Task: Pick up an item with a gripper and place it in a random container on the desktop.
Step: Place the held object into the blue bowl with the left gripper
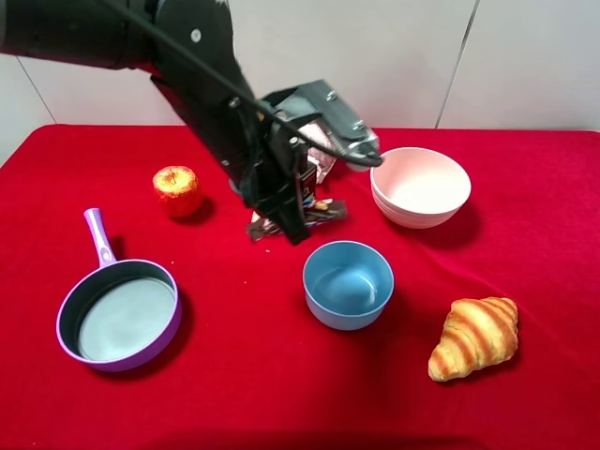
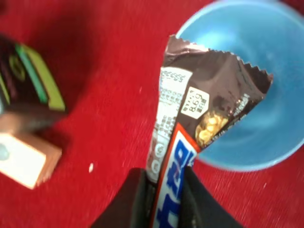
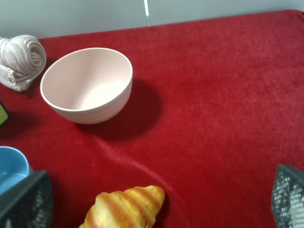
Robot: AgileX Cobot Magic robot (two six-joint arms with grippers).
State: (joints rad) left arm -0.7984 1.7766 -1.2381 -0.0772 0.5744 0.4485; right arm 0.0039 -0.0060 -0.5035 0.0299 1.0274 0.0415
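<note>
The robot's left gripper needs to release the candy bar inside the light-blue bowl (image 1: 352,284) (image 2: 247,88) between the purple pan and the croissant.
My left gripper (image 1: 293,223) (image 2: 166,202) is shut on the candy bar (image 2: 190,137), a dark brown wrapper with white-blue lettering and red trim. It holds the bar above the red desktop (image 1: 534,244), just left of and behind the light-blue bowl (image 1: 348,284). In the left wrist view the bar's free end overlaps the bowl's rim (image 2: 259,95). In the exterior view the gripper hides only the middle of the bar. My right gripper (image 3: 156,194) is open and empty, high over the cloth by the croissant; the exterior view does not show it. The bowl's edge also shows in the right wrist view (image 3: 12,168).
A pale pink bowl (image 1: 420,186) (image 3: 87,84) stands at the back right, a croissant (image 1: 474,336) (image 3: 126,206) front right, a purple pan (image 1: 119,314) front left, an apple (image 1: 177,190) behind it. A wooden block (image 2: 23,159) and a dark packet (image 2: 31,90) lie under the left arm.
</note>
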